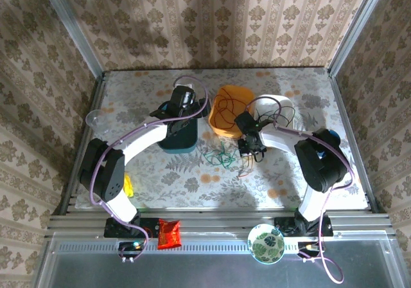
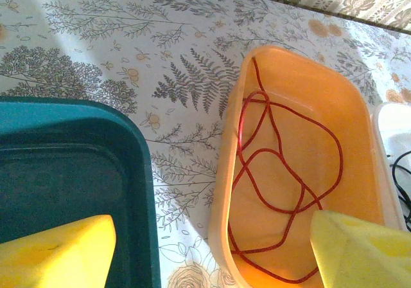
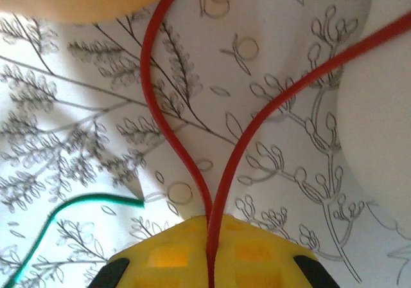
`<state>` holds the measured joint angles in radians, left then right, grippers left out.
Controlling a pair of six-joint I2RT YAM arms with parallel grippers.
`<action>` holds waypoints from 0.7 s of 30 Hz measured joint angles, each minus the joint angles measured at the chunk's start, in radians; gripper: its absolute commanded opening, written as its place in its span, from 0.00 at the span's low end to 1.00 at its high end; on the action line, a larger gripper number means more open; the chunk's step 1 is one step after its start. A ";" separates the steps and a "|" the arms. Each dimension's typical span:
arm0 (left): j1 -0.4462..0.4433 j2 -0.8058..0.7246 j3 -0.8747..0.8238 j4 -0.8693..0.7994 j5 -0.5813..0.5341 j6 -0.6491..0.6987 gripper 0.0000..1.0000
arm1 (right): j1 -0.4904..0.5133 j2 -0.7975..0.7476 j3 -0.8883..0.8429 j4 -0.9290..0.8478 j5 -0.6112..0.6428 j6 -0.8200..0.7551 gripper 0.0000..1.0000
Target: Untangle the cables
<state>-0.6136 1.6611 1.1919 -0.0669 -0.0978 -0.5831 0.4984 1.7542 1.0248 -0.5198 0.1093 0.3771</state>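
My right gripper is holding the two red strands of cable. It will let go of them on the loose loops inside the orange container (image 1: 232,103).
A red cable (image 2: 282,172) lies in loose loops inside the orange container (image 1: 239,96). Two red strands (image 3: 160,121) run down into my right gripper (image 3: 212,227), whose yellow fingers are shut on them just above the table. In the top view that gripper (image 1: 250,148) sits below the orange container and beside the white bowl (image 1: 273,105). A green cable (image 1: 218,156) is bunched on the table to its left, one end visible (image 3: 77,203). The black cable (image 1: 280,114) loops over the white bowl. My left gripper (image 2: 209,256) hangs open and empty between the teal bin and the orange container.
The teal bin (image 2: 64,166) stands left of the orange container (image 2: 359,127). A clear cup (image 1: 94,117) sits at the table's left edge, a small yellow object (image 1: 128,185) by the left arm. A red snack packet (image 1: 169,233) and a patterned bowl (image 1: 266,243) lie on the near rail.
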 measured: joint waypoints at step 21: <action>0.000 0.000 0.008 0.004 0.007 0.000 0.81 | -0.046 -0.290 0.149 0.007 -0.215 -0.019 0.00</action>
<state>-0.6136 1.6611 1.1999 -0.0631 -0.0910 -0.5831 0.4526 1.4639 1.1736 -0.5125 -0.1059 0.3576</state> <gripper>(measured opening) 0.808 0.086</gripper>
